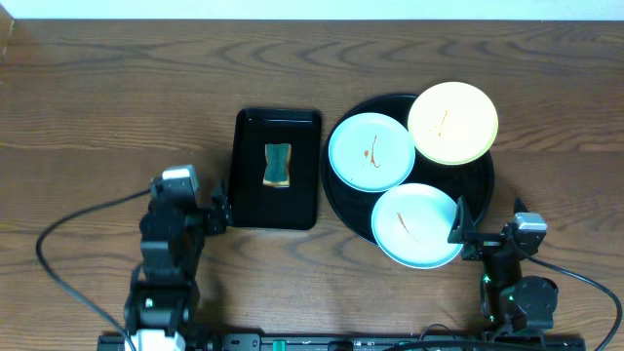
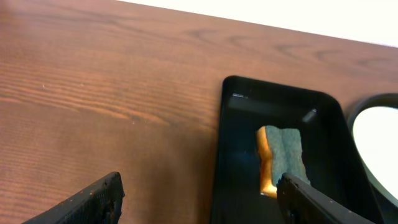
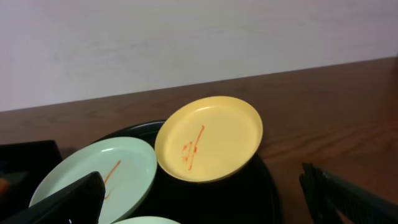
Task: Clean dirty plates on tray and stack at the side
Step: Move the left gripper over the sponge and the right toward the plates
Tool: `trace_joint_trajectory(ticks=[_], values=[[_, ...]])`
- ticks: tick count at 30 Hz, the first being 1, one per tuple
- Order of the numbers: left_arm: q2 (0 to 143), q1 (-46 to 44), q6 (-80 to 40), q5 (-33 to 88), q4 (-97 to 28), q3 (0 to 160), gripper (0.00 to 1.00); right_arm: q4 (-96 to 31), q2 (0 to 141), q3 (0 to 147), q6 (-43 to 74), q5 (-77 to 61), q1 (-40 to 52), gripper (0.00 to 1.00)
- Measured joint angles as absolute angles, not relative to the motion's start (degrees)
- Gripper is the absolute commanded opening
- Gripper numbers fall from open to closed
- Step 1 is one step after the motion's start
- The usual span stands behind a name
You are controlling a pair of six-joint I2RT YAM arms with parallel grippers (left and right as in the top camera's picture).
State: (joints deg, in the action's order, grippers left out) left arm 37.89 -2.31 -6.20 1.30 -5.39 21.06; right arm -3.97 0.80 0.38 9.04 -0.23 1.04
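Next, my left gripper will go to the sponge's middle (image 1: 277, 165) (image 2: 283, 158) in the black rectangular tray and close there, because the plates need cleaning.
The round black tray (image 1: 485, 175) holds three plates. A mint-blue plate (image 1: 370, 151) lies at its left, a pale yellow plate (image 1: 452, 122) at its far right, and a second mint-blue plate (image 1: 416, 225) at its near edge. All three carry thin reddish-orange smears. In the right wrist view the yellow plate (image 3: 208, 138) overlaps the mint plate (image 3: 102, 177) on the tray (image 3: 264, 186). My right gripper (image 1: 487, 234) (image 3: 205, 208) is open and empty just near the tray's near-right rim. My left gripper (image 1: 216, 210) (image 2: 199, 205) is open and empty.
A smaller black rectangular tray (image 1: 278, 210) lies left of the round one, with a green-and-orange sponge (image 1: 277, 164) in it; the sponge also shows in the left wrist view (image 2: 281, 158). Bare wooden table (image 1: 107, 107) spreads to the left. Cables trail from both arms at the near edge.
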Motion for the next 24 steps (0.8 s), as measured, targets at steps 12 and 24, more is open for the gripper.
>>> trace_joint_trajectory(ticks=[12, 24], values=[[60.2, -2.3, -6.2, 5.2, -20.1, 39.9, 0.8, -11.1, 12.3, 6.9, 12.2, 1.1, 1.0, 0.99], [67.9, -2.3, -6.2, 9.2, -30.5, 50.2, 0.8, -29.5, 40.9, 30.1, 12.7, 1.0, 1.0, 0.99]])
